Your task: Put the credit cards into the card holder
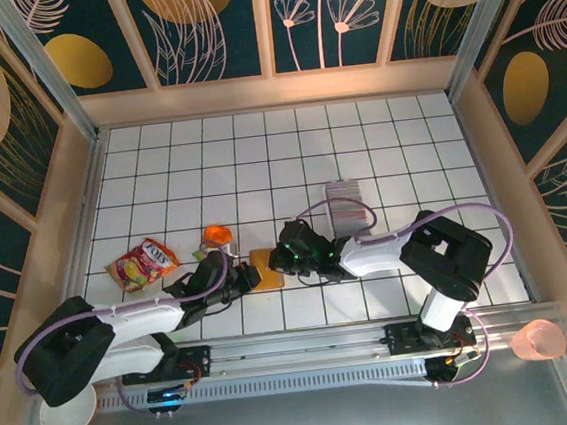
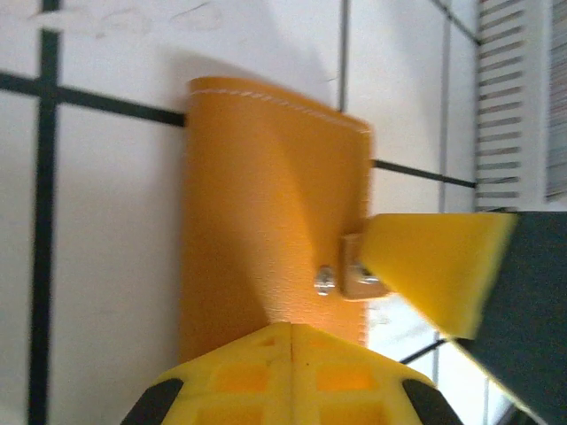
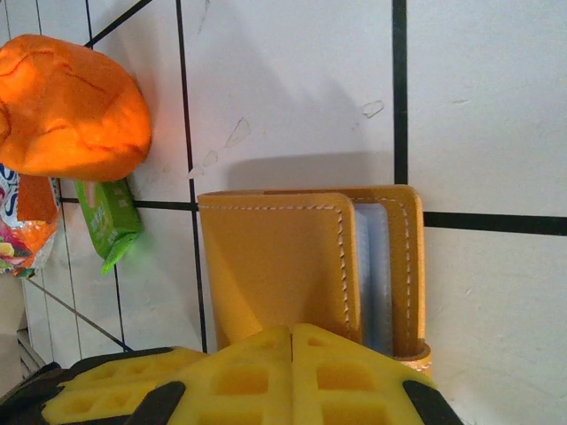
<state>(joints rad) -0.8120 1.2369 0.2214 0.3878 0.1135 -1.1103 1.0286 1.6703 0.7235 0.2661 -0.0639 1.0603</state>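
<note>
The clasp tab lies loose next to the snap stud, against the closed fingers of my right gripper, so my right gripper should back off, open and pinch the tab's end [image 2: 353, 282].
The tan card holder [image 1: 265, 269] lies on the tiled table between both grippers. In the left wrist view the card holder [image 2: 266, 195] lies flat, and my left gripper [image 2: 291, 326] is shut with its tips against the near edge. My right gripper [image 3: 292, 329] is also shut, its tips resting on the card holder [image 3: 275, 257]. The cover stands slightly ajar, showing pale grey-blue layers [image 3: 376, 266] inside. One right finger [image 2: 434, 261] touches the clasp tab [image 2: 359, 282]. The credit cards [image 1: 346, 206] stand as a striped row farther back, right of centre.
A red-yellow snack packet [image 1: 143, 262], an orange lump [image 1: 216, 236] and a small green packet [image 3: 106, 217] lie left of the card holder. A white bowl [image 1: 67, 414] and a pink cup [image 1: 539, 341] sit beyond the front rail. Wooden walls enclose the table.
</note>
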